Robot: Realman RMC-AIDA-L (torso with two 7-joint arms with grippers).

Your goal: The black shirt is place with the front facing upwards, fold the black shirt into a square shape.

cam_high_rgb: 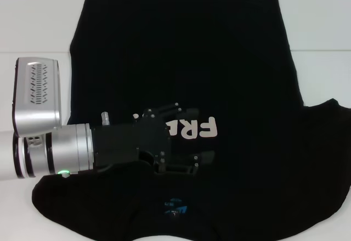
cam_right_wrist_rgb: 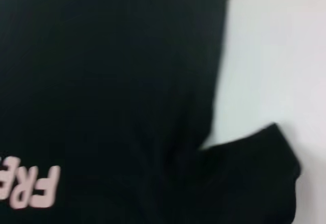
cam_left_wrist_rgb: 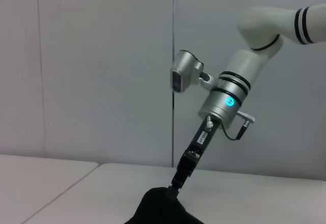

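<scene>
Next, my left gripper moves to the black shirt's shoulder edge (cam_high_rgb: pixel 41 184), opposite the sleeve that sticks out, and closes there.
The black shirt (cam_high_rgb: pixel 181 49) lies spread on the white table, collar and blue neck label (cam_high_rgb: pixel 174 205) toward me. Its pale lettering (cam_high_rgb: pixel 202 128) is partly covered by my left gripper (cam_high_rgb: pixel 192 134), which reaches in from the left over the chest with its fingers apart and nothing between them. The head view does not show the right arm. In the left wrist view my right gripper (cam_left_wrist_rgb: pixel 173 186) points down, fingertips pinched on a raised peak of the shirt (cam_left_wrist_rgb: pixel 163 208). The right wrist view shows the shirt (cam_right_wrist_rgb: pixel 112 81), its lettering (cam_right_wrist_rgb: pixel 33 186) and one sleeve (cam_right_wrist_rgb: pixel 254 178).
Bare white table (cam_high_rgb: pixel 33 22) borders the shirt on the left, and more of the table (cam_right_wrist_rgb: pixel 275 56) lies to its right. The shirt's right sleeve (cam_high_rgb: pixel 329 115) sticks out toward the frame edge. A grey wall (cam_left_wrist_rgb: pixel 91 71) stands behind the table.
</scene>
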